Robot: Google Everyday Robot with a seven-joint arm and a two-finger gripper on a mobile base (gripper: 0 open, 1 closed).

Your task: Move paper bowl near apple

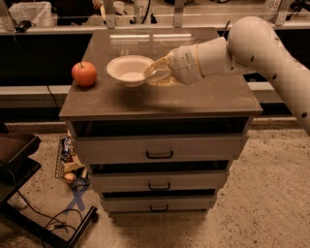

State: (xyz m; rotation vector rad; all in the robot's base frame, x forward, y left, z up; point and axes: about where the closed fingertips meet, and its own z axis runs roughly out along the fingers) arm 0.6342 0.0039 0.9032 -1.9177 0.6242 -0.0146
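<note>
The paper bowl, held low over the cabinet top, will be let go by my gripper on the brown cabinet top close beside the red-orange apple [122, 80].
The off-white paper bowl [128, 69] is held low over the brown cabinet top [193, 99], left of centre. My gripper [151, 73] comes in from the right and is shut on the bowl's right rim. The red-orange apple [84, 74] sits near the top's left edge, a short gap to the left of the bowl.
The cabinet has three drawers with dark handles [159, 155] below the top. A dark cart [19, 160] stands at the lower left, with cables and clutter on the floor [70, 164]. A shelf with containers runs along the back [29, 12].
</note>
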